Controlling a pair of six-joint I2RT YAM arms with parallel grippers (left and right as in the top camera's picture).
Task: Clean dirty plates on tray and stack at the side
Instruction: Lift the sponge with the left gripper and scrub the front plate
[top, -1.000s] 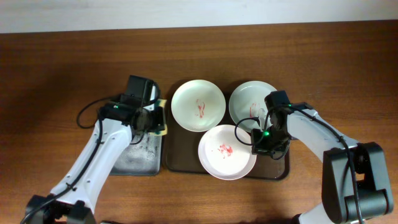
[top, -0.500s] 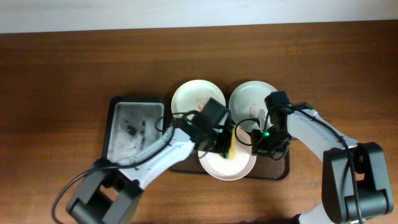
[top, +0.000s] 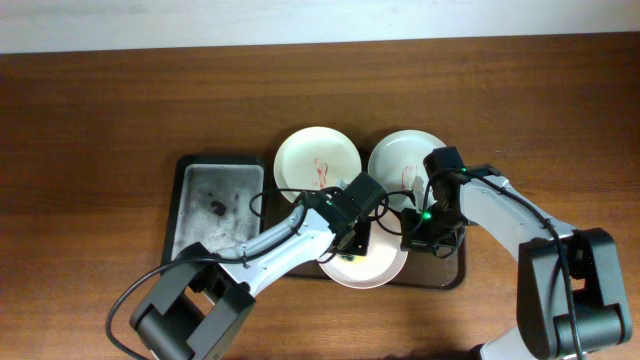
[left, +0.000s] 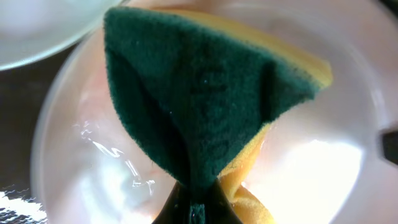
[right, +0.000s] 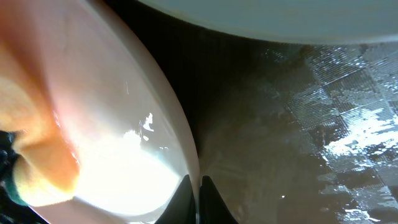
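Observation:
My left gripper will let go of the green-yellow sponge on the smaller black tray's wet bottom (top: 235, 233), near the brown tray.
Three dirty plates lie on the dark brown tray (top: 452, 272). A greenish plate (top: 312, 160) with a red smear is at the back left and a white plate (top: 398, 160) with red smears at the back right. The pinkish plate (top: 378, 268) lies at the front. My left gripper (top: 352, 240) is shut on the green-yellow sponge (left: 205, 93) and presses it into the pinkish plate (left: 323, 162). My right gripper (right: 194, 196) is shut on that plate's rim (right: 171, 124), at its right edge (top: 408, 240).
A smaller black tray (top: 215, 215), wet with foam and a dark speck, stands left of the brown tray. The brown tray's wet floor (right: 311, 137) shows in the right wrist view. Bare wooden table lies all around.
My left arm carried the sponge from the black tray over to the pinkish plate and now presses it lower on the plate. The right gripper has stayed on the rim.

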